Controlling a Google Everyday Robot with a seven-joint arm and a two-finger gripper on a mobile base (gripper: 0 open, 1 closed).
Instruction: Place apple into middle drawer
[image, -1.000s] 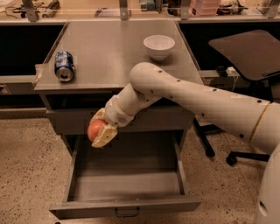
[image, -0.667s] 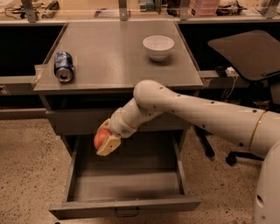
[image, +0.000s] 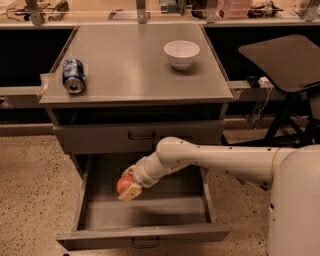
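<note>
The apple, now held above the open drawer, will be let go by my gripper on the middle drawer's grey bottom (image: 122, 197), nearer the drawer's side below the soda can.
The middle drawer (image: 145, 234) is pulled open below the cabinet, its flat grey tray showing. My gripper (image: 128, 186) is shut on the red-orange apple (image: 124, 184) and holds it above the open drawer, well clear of the tray, over the tray's left-middle part. The white arm reaches in from the right. The right side of the apple is hidden by the fingers.
A closed upper drawer front (image: 141, 135) sits just above the arm. On the cabinet top (image: 135, 70) lie a blue soda can (image: 73, 76) on its side at left and a white bowl (image: 181, 53) at right. A black chair (image: 285, 60) stands to the right.
My gripper has moved down and a little right with the apple, from in front of the upper drawer to above the open middle drawer.
</note>
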